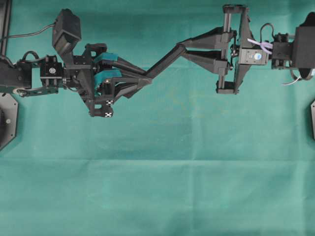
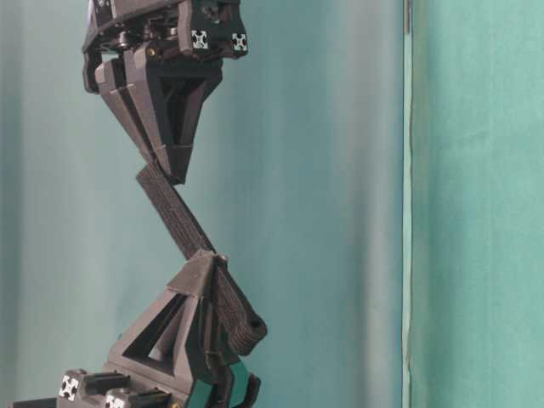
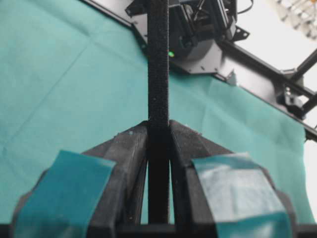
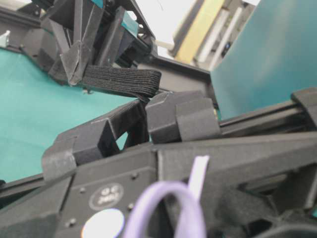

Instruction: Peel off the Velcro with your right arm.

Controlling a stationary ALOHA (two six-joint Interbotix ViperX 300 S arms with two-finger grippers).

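The Velcro's thick layered end is still outside my right gripper's nearly shut fingers, so next I open them, back away and pinch only its thin loose tip (image 4: 143,98) before I peel.
The Velcro (image 1: 165,62) is a thin black strap held in the air between both grippers, above the green cloth. My right gripper (image 1: 183,49), with plain black pointed fingers, is nearly shut at one end of it, but that thick layered end is still outside the fingers. My left gripper (image 1: 146,76), with teal pads, is shut on the other part. In the table-level view the right gripper (image 2: 174,170) is above, the left gripper (image 2: 211,259) is below, and the Velcro (image 2: 174,217) slants between them. The left wrist view shows the Velcro (image 3: 158,74) pinched in the left gripper (image 3: 158,126). The right wrist view shows the Velcro (image 4: 119,79) reaching the right gripper (image 4: 147,104).
The green cloth (image 1: 157,172) covers the table. Black base plates sit at its left edge (image 1: 5,123) and right edge (image 1: 312,118). A vertical seam in the green backdrop (image 2: 406,204) shows in the table-level view.
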